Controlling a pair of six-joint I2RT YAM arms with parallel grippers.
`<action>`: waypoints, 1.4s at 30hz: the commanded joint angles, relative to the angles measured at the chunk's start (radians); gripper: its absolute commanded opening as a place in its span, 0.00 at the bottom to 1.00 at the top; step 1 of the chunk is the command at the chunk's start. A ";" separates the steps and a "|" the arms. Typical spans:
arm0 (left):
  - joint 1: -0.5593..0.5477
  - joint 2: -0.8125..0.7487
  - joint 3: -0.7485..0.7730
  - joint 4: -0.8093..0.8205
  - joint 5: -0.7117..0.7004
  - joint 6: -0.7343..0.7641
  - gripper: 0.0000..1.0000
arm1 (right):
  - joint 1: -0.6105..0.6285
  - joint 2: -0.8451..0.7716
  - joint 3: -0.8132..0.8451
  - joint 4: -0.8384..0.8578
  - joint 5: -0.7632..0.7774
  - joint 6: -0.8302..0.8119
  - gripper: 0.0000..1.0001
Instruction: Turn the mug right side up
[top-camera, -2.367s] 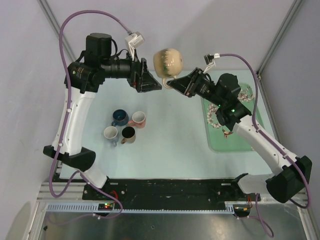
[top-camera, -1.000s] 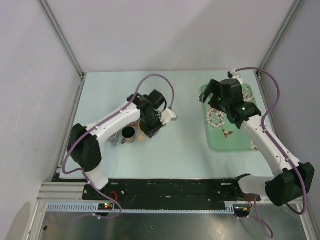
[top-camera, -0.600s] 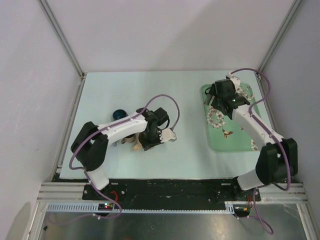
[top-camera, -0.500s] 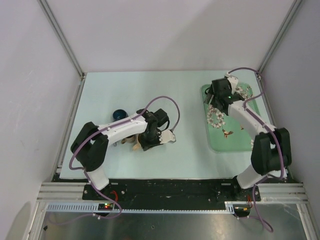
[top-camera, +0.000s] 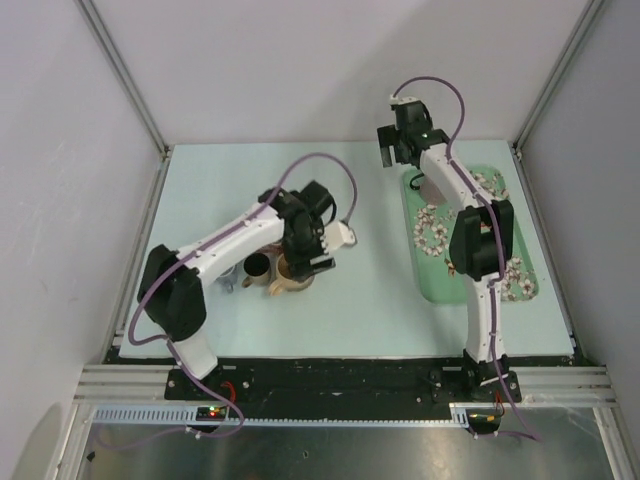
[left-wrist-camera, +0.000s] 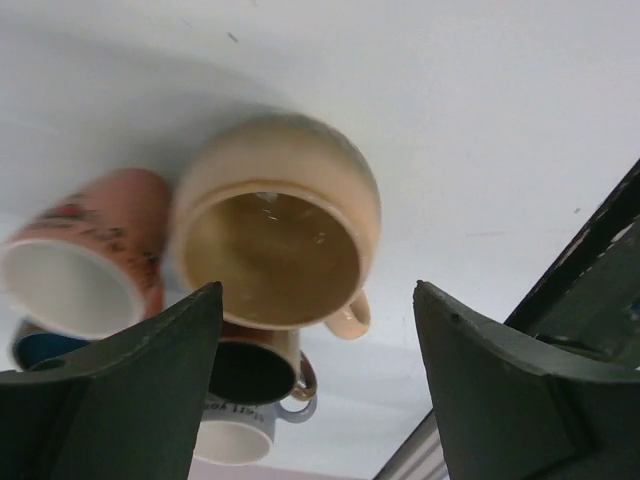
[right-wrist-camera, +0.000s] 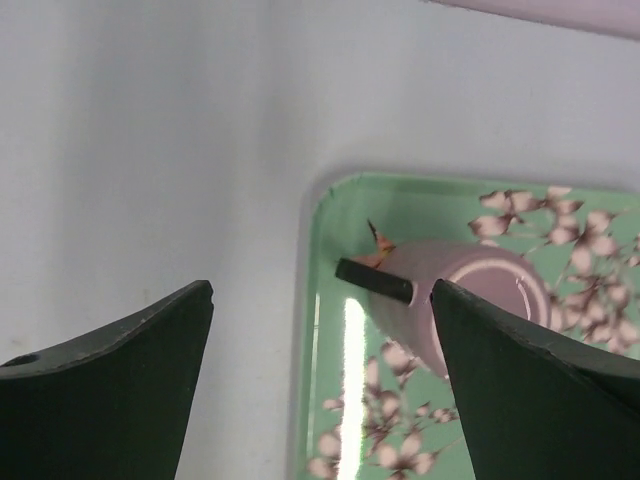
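Observation:
My right gripper is going to close on the dark handle (top-camera: 415, 182) (right-wrist-camera: 374, 279) of the pale pink mug, because that mug is sitting upside down on the green tray.
A tan mug (left-wrist-camera: 275, 240) stands mouth up on the table, its handle toward the near side, touching a group of other mugs. My left gripper (left-wrist-camera: 315, 385) hangs open above it with nothing between the fingers; from overhead the left gripper (top-camera: 300, 255) partly covers the tan mug (top-camera: 288, 282). A pale pink mug (right-wrist-camera: 470, 295) with a dark handle rests base up in the far left corner of the green flowered tray (right-wrist-camera: 312, 330). My right gripper (right-wrist-camera: 320, 385) is open above that corner, apart from the mug. Overhead, the right gripper (top-camera: 392, 148) is at the table's far side.
Beside the tan mug stand a salmon mug (left-wrist-camera: 85, 260), a dark mug (left-wrist-camera: 250, 370), a white mug (left-wrist-camera: 235, 435) and a blue one (left-wrist-camera: 35, 345), all mouth up. The tray (top-camera: 500, 270) lies at the right. Frame posts and walls bound the table.
My left gripper has opened and let go of the tan mug, which now stands by the other mugs. My right arm has stretched out to the tray's far left corner.

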 joint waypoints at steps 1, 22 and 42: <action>0.046 -0.065 0.199 -0.169 0.160 -0.037 0.82 | 0.014 0.127 0.159 -0.153 -0.050 -0.286 0.98; 0.181 -0.064 0.304 -0.276 0.219 -0.035 0.83 | -0.019 0.091 -0.093 -0.287 -0.041 -0.393 0.89; 0.188 -0.064 0.305 -0.275 0.219 -0.031 0.83 | -0.116 -0.391 -0.630 0.029 0.258 0.555 0.94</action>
